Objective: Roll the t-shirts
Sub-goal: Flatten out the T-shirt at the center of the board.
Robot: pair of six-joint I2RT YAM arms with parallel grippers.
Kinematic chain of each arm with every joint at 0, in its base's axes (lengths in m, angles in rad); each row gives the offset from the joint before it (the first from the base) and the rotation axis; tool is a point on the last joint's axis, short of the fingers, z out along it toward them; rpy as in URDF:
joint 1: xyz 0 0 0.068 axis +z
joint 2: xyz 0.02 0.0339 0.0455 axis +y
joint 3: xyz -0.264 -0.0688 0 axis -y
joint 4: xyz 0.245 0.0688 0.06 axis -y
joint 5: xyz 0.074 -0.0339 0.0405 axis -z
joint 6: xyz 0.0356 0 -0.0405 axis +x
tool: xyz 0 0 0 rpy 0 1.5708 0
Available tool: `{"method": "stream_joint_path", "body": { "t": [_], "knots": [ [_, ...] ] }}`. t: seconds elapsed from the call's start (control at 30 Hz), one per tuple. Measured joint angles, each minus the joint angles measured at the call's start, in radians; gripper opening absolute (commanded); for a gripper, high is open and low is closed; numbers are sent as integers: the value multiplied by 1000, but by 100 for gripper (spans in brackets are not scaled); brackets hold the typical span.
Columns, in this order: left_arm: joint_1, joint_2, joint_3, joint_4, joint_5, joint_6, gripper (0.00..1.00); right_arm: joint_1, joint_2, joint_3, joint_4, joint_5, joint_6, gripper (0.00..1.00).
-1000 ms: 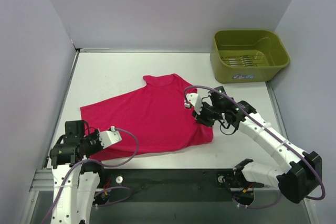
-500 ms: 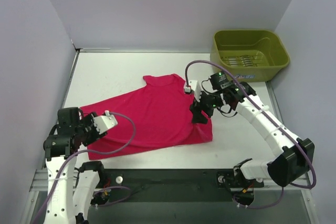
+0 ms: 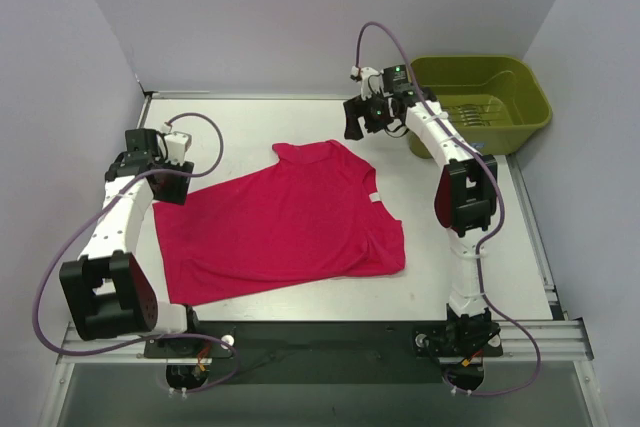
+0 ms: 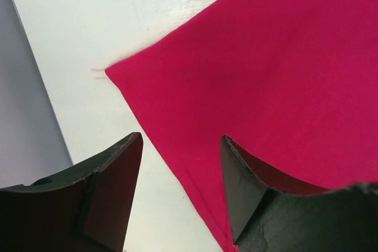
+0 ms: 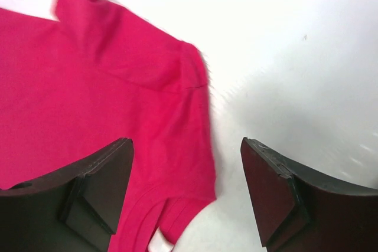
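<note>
I need to close my left gripper on the far hem corner [image 3: 157, 207] [image 4: 112, 73] of the magenta-red t-shirt, at the end opposite its white neck label.
The magenta-red t-shirt [image 3: 280, 222] lies spread flat mid-table, its small white neck label [image 3: 374, 198] at the right edge. My left gripper [image 3: 168, 190] hovers open over the shirt's left corner. In the left wrist view the shirt [image 4: 266, 69] fills the right side, and its edge runs under the gap of the left gripper [image 4: 180, 190], which holds nothing. My right gripper [image 3: 352, 127] is open over the far end of the table, just beyond the shirt's upper corner. In the right wrist view the right gripper [image 5: 186, 193] is empty above the shirt [image 5: 106, 87].
An olive-green tub [image 3: 475, 102] stands at the back right, close behind the right arm's wrist. Grey walls close off the left, back and right sides. Bare white table [image 3: 230, 127] surrounds the shirt.
Both grippers have opened and let go of the shirt. The left one swung from the near left corner up to the shirt's left corner. The right one moved back toward the tub.
</note>
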Motion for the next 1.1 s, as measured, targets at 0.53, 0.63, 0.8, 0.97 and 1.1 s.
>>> {"method": "stream_joint_path", "body": {
  "t": [0.53,0.63,0.8,0.97,1.1],
  "knots": [
    [264,385,139,47,-63,-113,68,9,126,46,-14,19,66,76],
    [282,436,157,52,-53,-111,64,11,126,45,-13,19,84,76],
    [322,522,227,64,-28,-103,59,11,126,36,-11,19,98,76],
    [329,571,272,68,43,-92,57,11,126,9,-18,21,97,76],
    [323,592,274,62,114,-90,57,11,126,1,-22,26,97,76]
  ]
}}
